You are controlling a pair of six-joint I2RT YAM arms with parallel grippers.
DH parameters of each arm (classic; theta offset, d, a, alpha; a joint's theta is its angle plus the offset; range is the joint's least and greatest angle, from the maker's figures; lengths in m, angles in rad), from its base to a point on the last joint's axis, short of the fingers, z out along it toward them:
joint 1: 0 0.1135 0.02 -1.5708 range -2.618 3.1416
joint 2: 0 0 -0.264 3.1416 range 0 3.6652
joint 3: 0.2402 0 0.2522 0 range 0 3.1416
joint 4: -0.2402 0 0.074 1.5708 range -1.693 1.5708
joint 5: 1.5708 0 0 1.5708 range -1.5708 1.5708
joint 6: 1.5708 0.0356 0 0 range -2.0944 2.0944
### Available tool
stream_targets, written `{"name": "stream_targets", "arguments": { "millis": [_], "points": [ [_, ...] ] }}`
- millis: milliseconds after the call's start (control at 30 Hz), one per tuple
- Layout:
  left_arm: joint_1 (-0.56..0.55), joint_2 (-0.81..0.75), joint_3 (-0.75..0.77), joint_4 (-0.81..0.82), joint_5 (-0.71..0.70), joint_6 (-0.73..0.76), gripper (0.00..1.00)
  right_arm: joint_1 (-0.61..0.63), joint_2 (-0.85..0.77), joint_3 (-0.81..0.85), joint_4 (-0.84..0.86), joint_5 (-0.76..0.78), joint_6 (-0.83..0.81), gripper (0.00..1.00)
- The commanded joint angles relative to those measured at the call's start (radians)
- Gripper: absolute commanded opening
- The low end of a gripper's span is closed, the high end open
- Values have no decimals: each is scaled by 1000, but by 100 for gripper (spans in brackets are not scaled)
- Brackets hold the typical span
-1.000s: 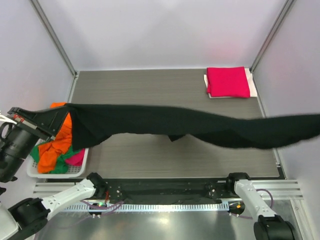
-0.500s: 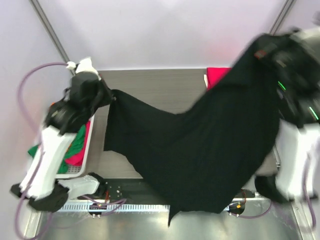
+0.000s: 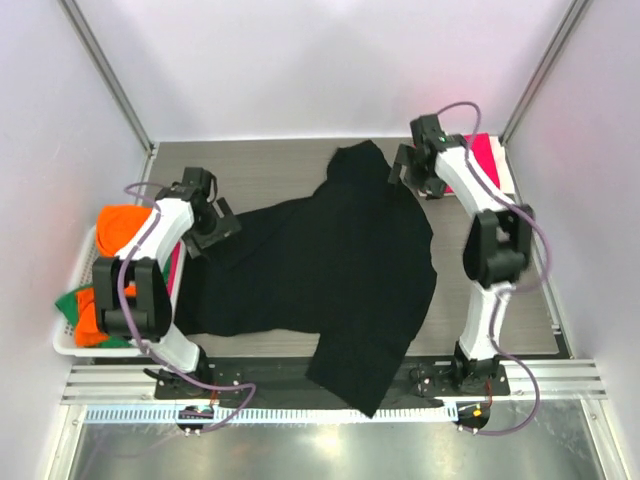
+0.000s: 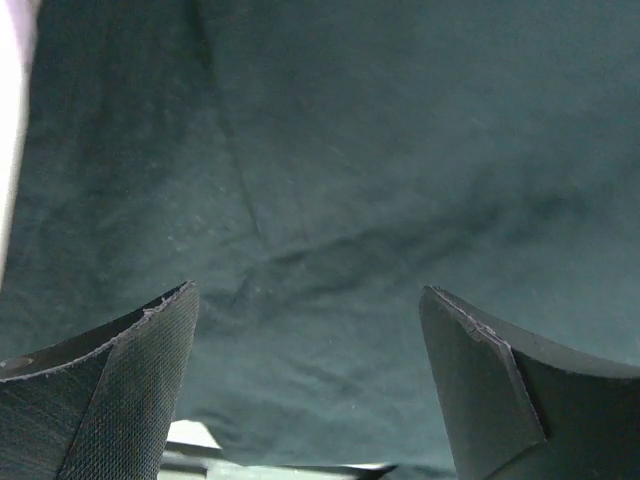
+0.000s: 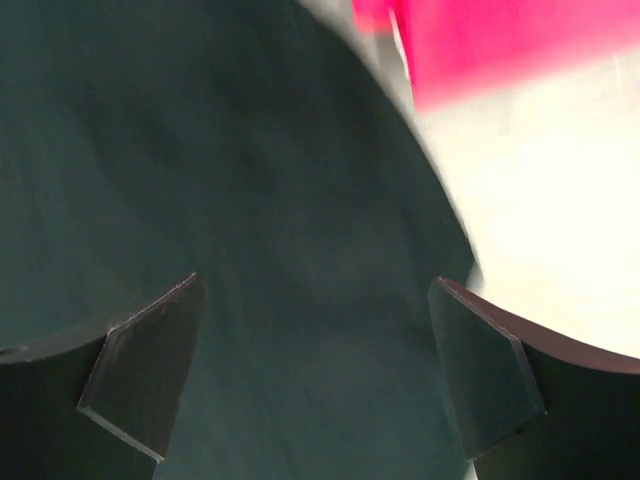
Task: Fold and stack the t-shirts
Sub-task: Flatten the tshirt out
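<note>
My left gripper will next close on the top layer's far corner [image 3: 231, 263] [image 4: 257, 255] at the end of the black t-shirt closest to the white mesh basket.
The black t-shirt [image 3: 330, 260] lies spread and rumpled across the table, one corner hanging over the near edge. My left gripper [image 3: 218, 228] sits low at its left edge, open, with only black cloth [image 4: 330, 170] under the jaws [image 4: 309, 292]. At the shirt's far right corner my right gripper [image 3: 402, 170] also stands open [image 5: 317, 283] over black cloth [image 5: 200, 160]. A folded crimson-pink t-shirt [image 3: 488, 152] rests at the back right, partly hidden by the right arm, and shows at the top of the right wrist view [image 5: 480, 40].
A white mesh basket [image 3: 68, 345] at the table's left edge holds orange [image 3: 120, 225] and green [image 3: 72, 305] t-shirts. White panel walls close in the table on three sides. The arm bases stand at the near edge.
Both grippers carried the stretched black t-shirt from mid-air onto the table, then opened and let it go. It now lies spread between them.
</note>
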Motion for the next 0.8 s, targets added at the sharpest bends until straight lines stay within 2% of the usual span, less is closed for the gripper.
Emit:
{"name": "stream_targets", "arguments": {
  "millis": [0,33,67,100,167,200,233,300,333,467,667,767],
  "points": [
    [0,-114,23,60,-17,49,92,19,-419,-280,205,-8,34,100],
    [-1,-123,14,69,-24,51,92,45,-500,-355,264,-41,61,99],
    [-1,-140,-9,76,-29,54,91,65,-534,-428,291,-50,80,100],
    [0,-149,-22,90,-28,54,91,83,-573,-575,329,-74,100,100],
    [0,-172,-64,128,-32,49,87,135,-651,-715,452,-156,167,100],
    [-1,-177,-80,142,-34,43,86,144,-665,-831,489,-191,190,100],
    [-1,-182,-95,155,-25,34,83,152,-679,-889,569,-256,210,100],
    [-4,-174,-124,175,-18,23,78,164,-708,-1026,636,-294,259,100],
    [-9,-173,-135,182,-18,23,74,166,-714,-1065,691,-318,270,100],
    [-36,-148,-183,202,-55,14,68,168,-736,-1223,777,-397,315,99],
    [-58,-125,-226,235,-81,-10,65,155,-736,-1346,761,-342,396,99],
    [-64,-128,-229,236,-92,-15,64,87,-731,-1453,744,-299,469,99]
  ]
}}
